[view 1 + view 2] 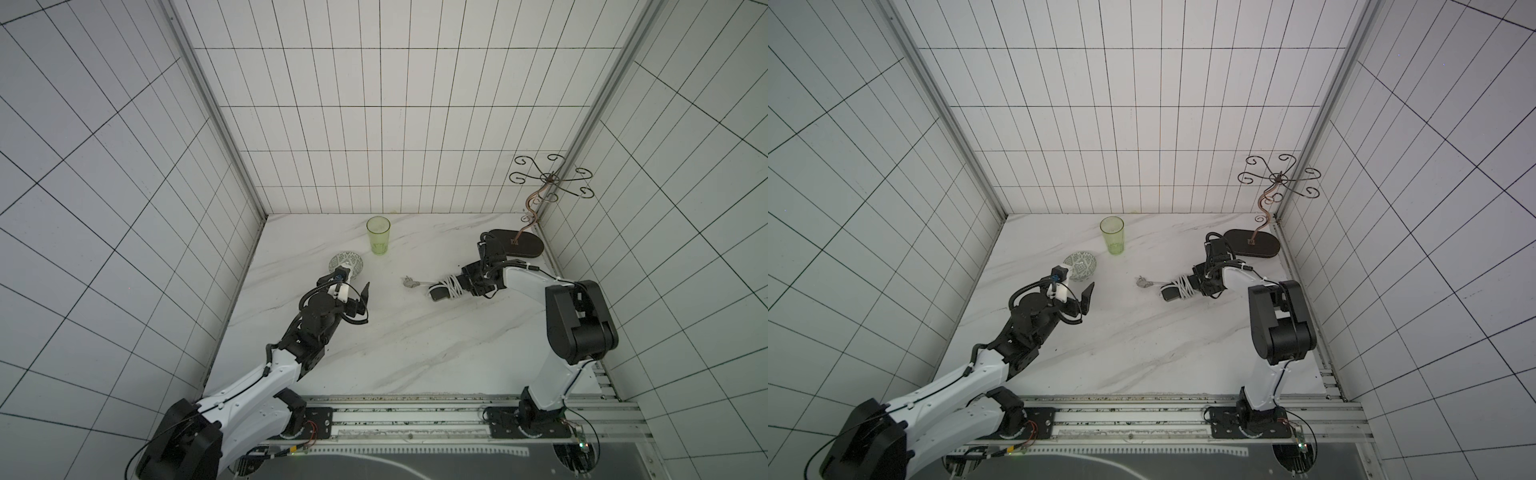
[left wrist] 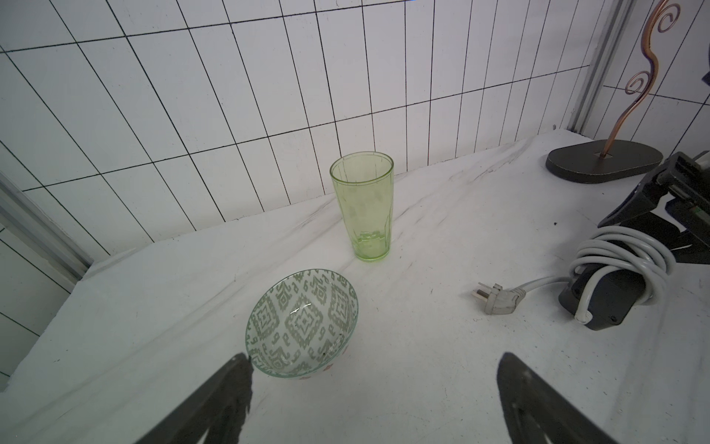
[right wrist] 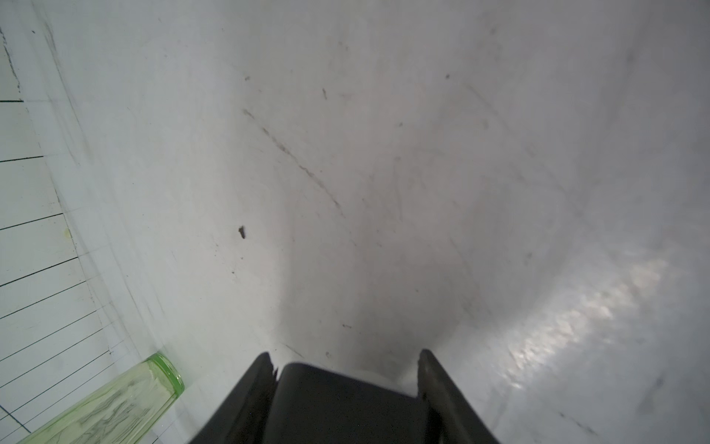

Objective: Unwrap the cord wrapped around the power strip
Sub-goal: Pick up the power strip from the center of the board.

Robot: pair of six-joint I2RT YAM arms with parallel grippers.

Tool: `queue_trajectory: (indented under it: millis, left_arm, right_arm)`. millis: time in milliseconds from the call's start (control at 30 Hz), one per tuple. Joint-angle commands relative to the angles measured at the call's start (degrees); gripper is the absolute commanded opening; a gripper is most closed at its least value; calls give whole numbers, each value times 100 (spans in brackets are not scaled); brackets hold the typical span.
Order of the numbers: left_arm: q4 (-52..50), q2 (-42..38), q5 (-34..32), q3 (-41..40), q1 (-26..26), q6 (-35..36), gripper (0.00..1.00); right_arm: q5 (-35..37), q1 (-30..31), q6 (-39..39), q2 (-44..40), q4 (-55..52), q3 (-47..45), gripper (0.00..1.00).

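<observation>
The loose end (image 1: 437,293) (image 2: 605,301) of the black power strip is beyond the white cord's loops, near the grey plug. My left gripper will close on it next.
The black power strip (image 1: 438,294) lies on the marble table, right of centre, in both top views. The white cord (image 1: 451,286) is coiled in several loops around its middle, and its grey plug (image 1: 409,282) rests on the table to the left. The left wrist view shows the cord's coil (image 2: 622,250), the plug (image 2: 499,300) and the power strip (image 2: 603,303). My right gripper (image 1: 467,282) holds the strip's right end. In the right wrist view the bar (image 3: 345,403) fills the gap between the right gripper's (image 3: 344,355) fingers. My left gripper (image 2: 374,357) is open and empty, by the bowl.
A patterned bowl (image 2: 303,323) sits just ahead of the left gripper, with a tall green glass (image 2: 363,207) behind it. A dark oval stand base (image 1: 519,243) with a curled copper stem stands at the back right corner. Tiled walls close three sides.
</observation>
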Motion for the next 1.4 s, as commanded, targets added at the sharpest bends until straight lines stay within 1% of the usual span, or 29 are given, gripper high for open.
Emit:
queue_trajectory:
  millis: [0, 33, 67, 167, 300, 433, 667, 800, 967, 1033, 1200, 1300, 1367]
  left_arm:
    - [57, -128, 79, -22, -27, 115, 98]
    - [41, -139, 111, -7, -24, 104, 97]
    - [17, -140, 139, 3, -24, 102, 98]
    - [-45, -126, 225, 42, -38, 76, 97]
    - [-220, -137, 335, 140, -118, 118, 97]
    - [-303, -192, 636, 238, -248, 206, 97]
    - [-404, -41, 794, 608, -651, 533, 97]
    - [70, 254, 1160, 773, -709, 564, 98]
    - [120, 614, 1581, 1166, -707, 979, 98]
    - [127, 705, 1760, 1317, -709, 1022, 98]
    - [43, 928, 2534, 1898, -722, 770, 98]
    - [-121, 1033, 2658, 2242, -841, 742, 98]
    - [-478, 1150, 2695, 2536, -930, 993, 98]
  right_arm:
    - [-102, 46, -61, -212, 507, 88, 9]
    - [-283, 39, -79, -312, 836, -65, 0]
    - [-477, 21, -116, -415, 1225, -268, 0]
    - [-876, 2, -127, -684, 1962, -724, 0]
    - [-1188, 12, -158, -1133, 2525, -1134, 0]
    - [-1464, 29, -195, -1577, 2961, -1450, 0]
    - [-1985, 94, 322, -2105, 3884, -1845, 0]
    - [-2143, 165, 570, -2299, 4300, -1809, 0]
    - [-2249, 230, 918, -2437, 4663, -1646, 0]
    - [-2251, 261, 1003, -2487, 4685, -1529, 0]
    - [-2197, 353, 956, -2617, 4204, -988, 0]
    - [-2093, 441, 864, -2653, 3864, -687, 0]
    - [-2015, 513, 734, -2649, 3559, -464, 0]
